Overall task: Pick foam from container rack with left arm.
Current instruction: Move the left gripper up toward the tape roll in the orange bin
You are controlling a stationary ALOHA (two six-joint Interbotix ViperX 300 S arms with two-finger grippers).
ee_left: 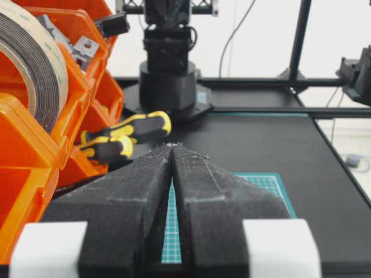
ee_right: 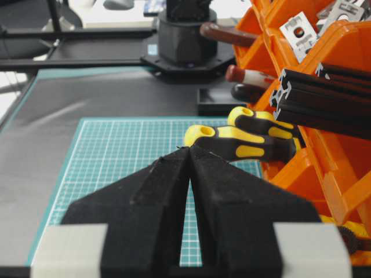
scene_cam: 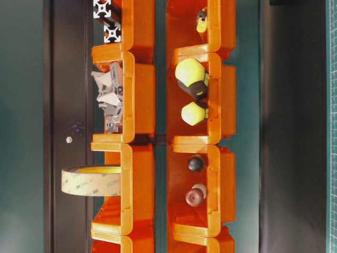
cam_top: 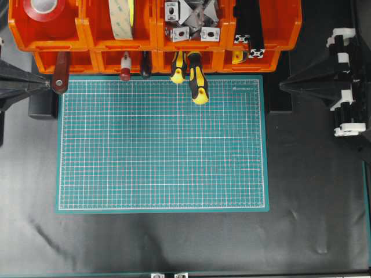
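Note:
The foam roll is in the container rack. My left gripper goes to it next and closes across the top of its ring (cam_top: 120,4) (ee_left: 20,35).
The foam roll (cam_top: 122,17) stands on edge in the second bin from the left in the back row of the orange container rack (cam_top: 84,29). It juts from its bin in the table-level view (scene_cam: 90,181) and shows its black ring and cream liner at the upper left of the left wrist view (ee_left: 29,63). My left gripper (cam_top: 47,84) is shut and empty at the mat's far left corner, in front of the rack; its tips meet in the left wrist view (ee_left: 173,145). My right gripper (cam_top: 282,86) is shut and empty by the mat's far right corner, as the right wrist view (ee_right: 189,148) shows.
A green cutting mat (cam_top: 162,145) covers the table's middle. Two yellow-and-black screwdrivers (cam_top: 197,81) stick out of the front bins over the mat's edge. A red tape roll (cam_top: 46,8), metal brackets (cam_top: 191,20), black profiles (cam_top: 249,29) and a brown-handled tool (cam_top: 59,75) fill other bins.

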